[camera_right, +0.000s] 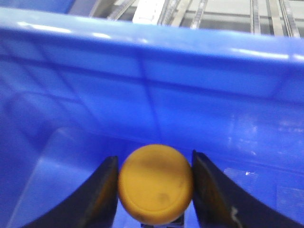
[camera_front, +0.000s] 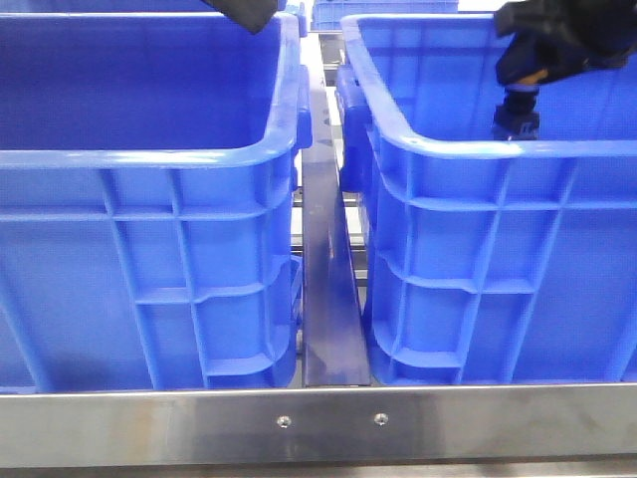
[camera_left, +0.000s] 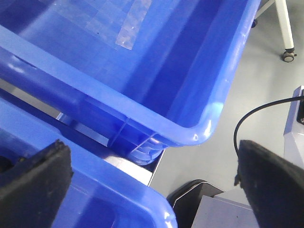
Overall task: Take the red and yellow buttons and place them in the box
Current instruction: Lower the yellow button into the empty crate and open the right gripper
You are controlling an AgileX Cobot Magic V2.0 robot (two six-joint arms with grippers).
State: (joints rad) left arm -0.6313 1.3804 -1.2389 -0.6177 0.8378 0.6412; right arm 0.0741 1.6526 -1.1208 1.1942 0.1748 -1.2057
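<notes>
The robot's right gripper will release the yellow button inside the blue crate below it (camera_front: 528,125), toward the far side of the crate.
The yellow button (camera_right: 155,184) sits cap-up between my right gripper's (camera_right: 155,192) two black fingers, which are shut on its sides. In the front view the right gripper (camera_front: 517,118) hangs inside the right blue crate (camera_front: 468,149), just behind its near wall. The button itself shows there. My left gripper (camera_left: 154,185) is wide open and empty, over the corner rim of the left blue crate (camera_left: 118,185). In the front view only its dark tip (camera_front: 249,12) shows at the top, above the left crate (camera_front: 149,159). The red button is out of view.
A steel rail (camera_front: 328,289) runs between the two crates, and a steel frame edge (camera_front: 318,423) crosses in front. Another blue crate (camera_left: 156,61) stands beyond the left one. Grey floor (camera_left: 256,80) and a black cable (camera_left: 247,118) lie past it.
</notes>
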